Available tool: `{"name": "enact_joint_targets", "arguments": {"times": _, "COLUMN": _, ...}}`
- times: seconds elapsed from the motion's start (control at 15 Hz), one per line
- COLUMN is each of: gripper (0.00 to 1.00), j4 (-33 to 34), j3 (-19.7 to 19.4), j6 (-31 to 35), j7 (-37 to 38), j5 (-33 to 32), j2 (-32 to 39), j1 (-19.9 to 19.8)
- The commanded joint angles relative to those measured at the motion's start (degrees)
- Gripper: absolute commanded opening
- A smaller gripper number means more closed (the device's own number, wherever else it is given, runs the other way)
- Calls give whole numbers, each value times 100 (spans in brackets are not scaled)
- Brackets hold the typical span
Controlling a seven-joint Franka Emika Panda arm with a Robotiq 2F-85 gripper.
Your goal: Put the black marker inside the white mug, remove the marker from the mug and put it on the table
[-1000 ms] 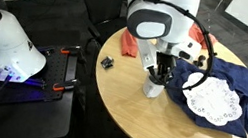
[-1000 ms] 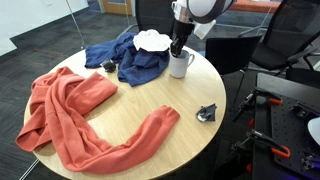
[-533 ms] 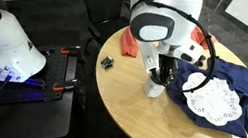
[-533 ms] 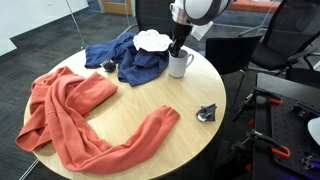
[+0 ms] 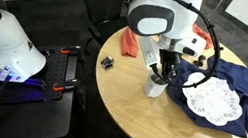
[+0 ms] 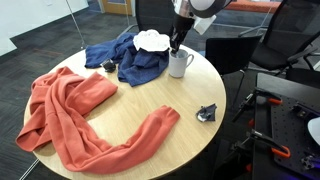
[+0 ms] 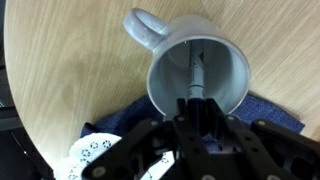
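Observation:
Next, I set the black marker on the bare table [image 5: 147,63] between the white mug and orange cloth with my gripper.
The white mug [image 7: 163,88] stands upright on the tan table [image 7: 60,70] with its handle pointing away from the blue cloth. It shows in both exterior views [image 5: 153,87] [image 6: 180,66]. The black marker [image 7: 196,73] stands in the mug, its whitish part toward the bottom. My gripper [image 7: 197,104] is right above the mug mouth, shut on the marker's upper end. In both exterior views the gripper [image 5: 164,74] [image 6: 176,46] hangs just over the mug, and the marker is too small to make out there.
A blue cloth [image 5: 247,92] [image 6: 125,55] with a white lace doily [image 5: 210,99] [image 6: 152,40] lies beside the mug. A large orange cloth [image 6: 70,110] covers the far side. A small dark clip-like object [image 5: 107,62] [image 6: 207,113] lies near the table edge.
My gripper has risen a little above the mug, still over its mouth. The mug and cloths have not moved.

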Motion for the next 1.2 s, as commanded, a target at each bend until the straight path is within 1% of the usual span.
{"name": "enact_joint_targets", "arguments": {"times": 0.0, "gripper": 6, "j4": -703, "j3": -140, "j6": 164, "j7": -109, "j5": -105, "j2": -943, "j1": 104}}
{"name": "enact_joint_targets", "arguments": {"times": 0.2, "gripper": 6, "j4": -1047, "j3": -153, "j6": 359, "j7": -144, "j5": -139, "j2": -1560, "j1": 127}}
{"name": "enact_joint_targets", "arguments": {"times": 0.4, "gripper": 6, "j4": -1293, "j3": -82, "j6": 575, "j7": -256, "j5": -6, "j2": -2046, "j1": 176}}
{"name": "enact_joint_targets", "arguments": {"times": 0.47, "gripper": 6, "j4": -1358, "j3": -22, "j6": 610, "j7": -409, "j5": 125, "j2": -2179, "j1": 205}}
{"name": "enact_joint_targets", "arguments": {"times": 0.53, "gripper": 6, "j4": -1408, "j3": 120, "j6": 629, "j7": -516, "j5": 189, "j2": -2290, "j1": 133}}
{"name": "enact_joint_targets", "arguments": {"times": 0.67, "gripper": 6, "j4": -1471, "j3": 215, "j6": 586, "j7": -791, "j5": 356, "j2": -2463, "j1": 215}}
{"name": "enact_joint_targets", "arguments": {"times": 0.93, "gripper": 6, "j4": -1402, "j3": 412, "j6": 446, "j7": -1273, "j5": 731, "j2": -2408, "j1": 417}}
{"name": "enact_joint_targets", "arguments": {"times": 1.07, "gripper": 6, "j4": -1346, "j3": 490, "j6": 382, "j7": -1370, "j5": 764, "j2": -2267, "j1": 507}}
{"name": "enact_joint_targets", "arguments": {"times": 1.13, "gripper": 6, "j4": -1311, "j3": 525, "j6": 363, "j7": -1317, "j5": 656, "j2": -2159, "j1": 537}}
